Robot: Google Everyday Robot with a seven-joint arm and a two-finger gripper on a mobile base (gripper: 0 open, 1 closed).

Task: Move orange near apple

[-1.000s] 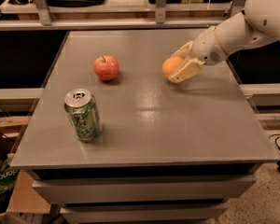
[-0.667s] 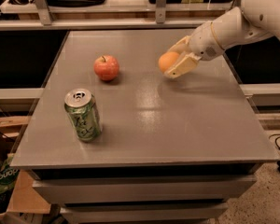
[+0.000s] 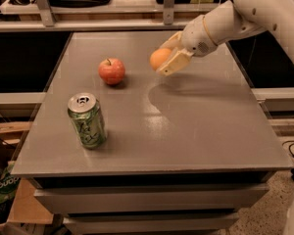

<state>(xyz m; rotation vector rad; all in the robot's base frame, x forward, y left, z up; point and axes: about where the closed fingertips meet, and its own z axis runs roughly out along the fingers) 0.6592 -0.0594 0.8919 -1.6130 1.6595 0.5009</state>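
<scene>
The robot's gripper should release the orange, now held above the table, on the grey table, snug (image 3: 128,73) against the side of the apple that faces the arm.
The orange (image 3: 159,58) is a small smooth round fruit, held between the fingers of my gripper (image 3: 167,58) above the grey table (image 3: 196,126), clear of the surface. The gripper reaches in from the upper right on a white arm and is shut on the orange. The apple (image 3: 111,71) is red with yellowish patches and a short dark stem. It sits on the table to the left of the orange, a short gap away.
A green soda can (image 3: 87,120) stands upright near the table's front left. A shelf rail with metal posts (image 3: 41,4) runs behind the table. Cardboard and a green package (image 3: 5,190) lie on the floor at the lower left.
My gripper has carried the orange left and a little up, closer to the apple. The apple and the can have not moved.
</scene>
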